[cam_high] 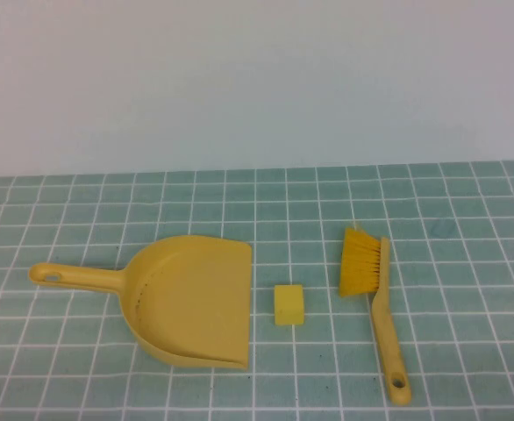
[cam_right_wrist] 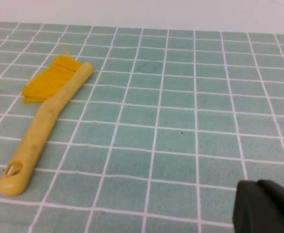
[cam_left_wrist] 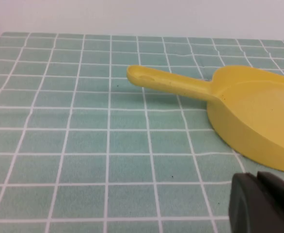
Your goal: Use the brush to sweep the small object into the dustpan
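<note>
The middle of the yellow brush's handle (cam_high: 389,343) (cam_right_wrist: 34,140), between the bristles and the hole near the handle's end, will be gripped by my right gripper.
A yellow dustpan (cam_high: 191,298) lies left of centre, its handle pointing left and its mouth facing right. A small yellow block (cam_high: 289,304) sits just off the mouth. A yellow brush (cam_high: 375,303) lies to the right, bristles away from me and handle towards me. Neither gripper shows in the high view. My left gripper (cam_left_wrist: 256,178) hovers low over the cloth, shut and empty, short of the dustpan (cam_left_wrist: 251,114) and its handle. My right gripper (cam_right_wrist: 256,186) is shut and empty, off to the side of the brush (cam_right_wrist: 45,121).
The table is covered in a green cloth with white grid lines (cam_high: 467,228). A plain pale wall (cam_high: 257,79) rises behind its far edge.
</note>
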### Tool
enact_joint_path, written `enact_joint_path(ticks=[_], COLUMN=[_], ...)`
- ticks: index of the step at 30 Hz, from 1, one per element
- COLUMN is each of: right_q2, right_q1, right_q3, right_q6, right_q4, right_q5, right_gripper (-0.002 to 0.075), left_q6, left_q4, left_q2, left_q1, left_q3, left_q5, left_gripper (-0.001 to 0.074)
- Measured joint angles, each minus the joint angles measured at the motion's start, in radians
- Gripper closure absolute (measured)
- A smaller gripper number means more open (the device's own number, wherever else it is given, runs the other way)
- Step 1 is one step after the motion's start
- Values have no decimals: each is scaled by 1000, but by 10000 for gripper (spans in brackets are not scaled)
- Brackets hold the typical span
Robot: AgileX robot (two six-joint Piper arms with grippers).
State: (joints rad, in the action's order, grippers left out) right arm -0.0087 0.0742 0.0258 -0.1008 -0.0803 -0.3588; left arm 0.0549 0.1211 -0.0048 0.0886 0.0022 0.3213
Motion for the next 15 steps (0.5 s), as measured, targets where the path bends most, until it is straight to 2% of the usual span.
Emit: enact_joint_path(ticks=[4, 7, 11, 15], right_q2=[0, 0, 0, 0], right_q1=[0, 0, 0, 0], right_q3=[0, 0, 0, 0], right_q6=[-30, -46, -51, -53], right_q4=[26, 54, 56, 46], right_q5=[3, 41, 180, 320], right_gripper=[727, 727, 727, 727], left_q6=[0, 0, 0, 0], left_q4=[0, 0, 0, 0], left_q2=[0, 0, 0, 0], left_q1=[0, 0, 0, 0], left_q3=[0, 0, 0, 0], left_q5=[-24, -120, -270, -290], left_gripper=[738, 736, 736, 736])
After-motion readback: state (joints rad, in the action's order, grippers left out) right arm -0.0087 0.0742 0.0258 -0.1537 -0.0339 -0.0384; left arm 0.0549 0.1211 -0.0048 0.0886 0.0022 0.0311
